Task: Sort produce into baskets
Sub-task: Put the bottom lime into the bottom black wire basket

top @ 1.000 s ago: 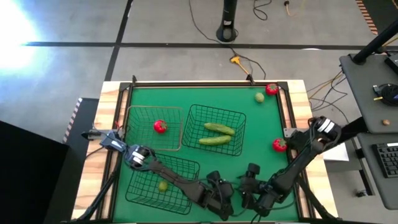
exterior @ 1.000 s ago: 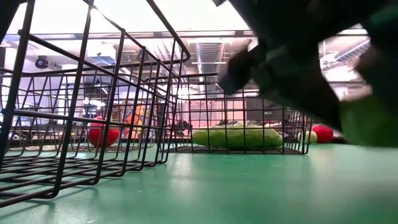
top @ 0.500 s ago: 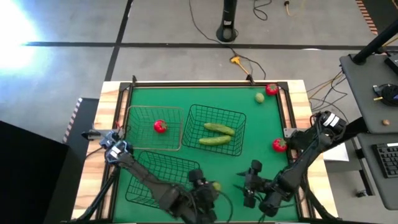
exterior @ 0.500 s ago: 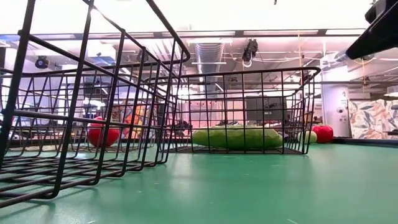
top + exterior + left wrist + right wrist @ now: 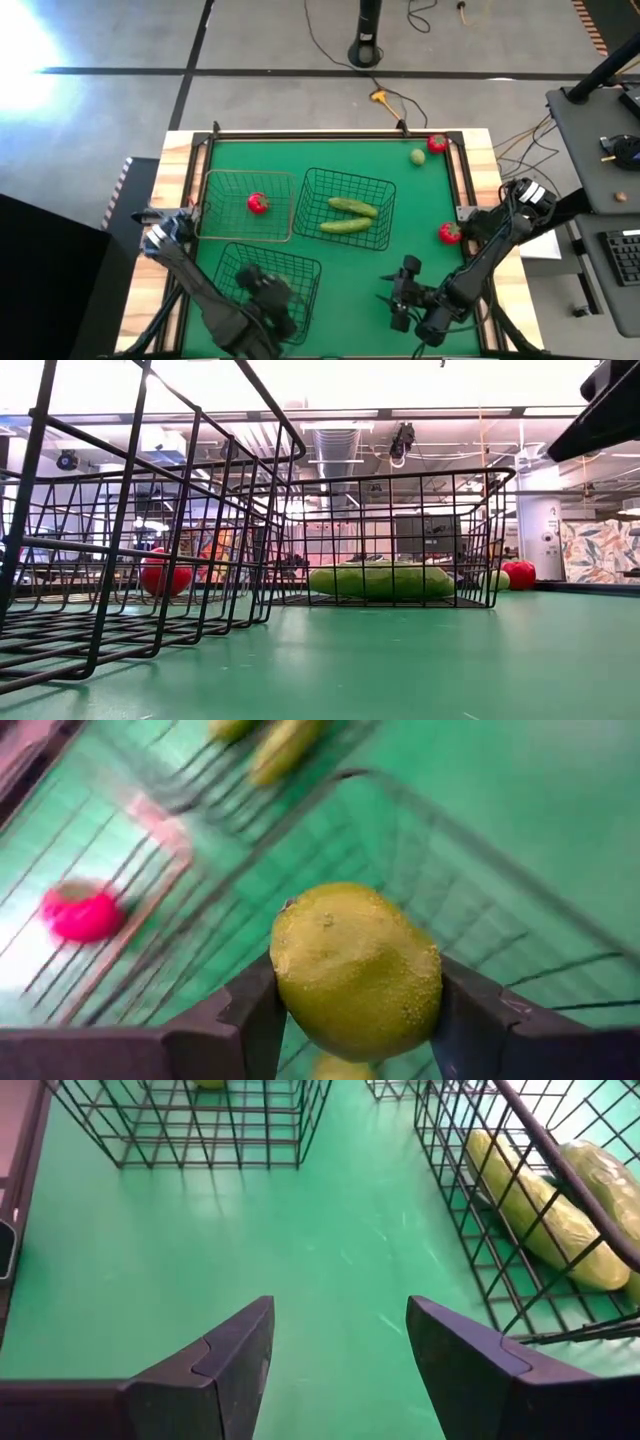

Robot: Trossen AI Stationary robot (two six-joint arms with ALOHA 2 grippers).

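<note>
Next, my left gripper releases the yellow-green fruit inside the near dark wire basket [image 5: 256, 316], toward the front side of that basket. The held fruit now hangs over that basket.
My left gripper [image 5: 266, 292] hangs over the near-left dark wire basket [image 5: 300, 265], shut on a small round yellow-green fruit [image 5: 355, 970]. Another yellow-green fruit [image 5: 338, 1068] lies in that basket below it. My right gripper [image 5: 397, 298] is open and empty above the green mat [image 5: 300, 1250], near the table's front edge. The paler basket [image 5: 215, 205] holds a red fruit [image 5: 258, 203]. The middle basket [image 5: 385, 200] holds two cucumbers [image 5: 350, 215]. A red fruit [image 5: 449, 233], another red fruit [image 5: 437, 143] and a yellow-green fruit [image 5: 417, 156] lie loose on the mat at the right. My left gripper pinches the yellow-green fruit between its two fingers, one on each side [image 5: 285, 990] of the fruit's widest part. The fruit is lifted clear, above the near-left basket's open top.
Free green mat lies between the baskets and the right edge. The table has a raised black border [image 5: 470, 170]. In the low view the cucumbers [image 5: 380, 580] and the red fruit [image 5: 163, 572] show through the basket wires.
My left gripper has gone up and toward the table's left edge with the yellow-green fruit, from the near middle of the mat beside my right gripper to above the near-left basket. The fruit has been lifted clear of the mat.
</note>
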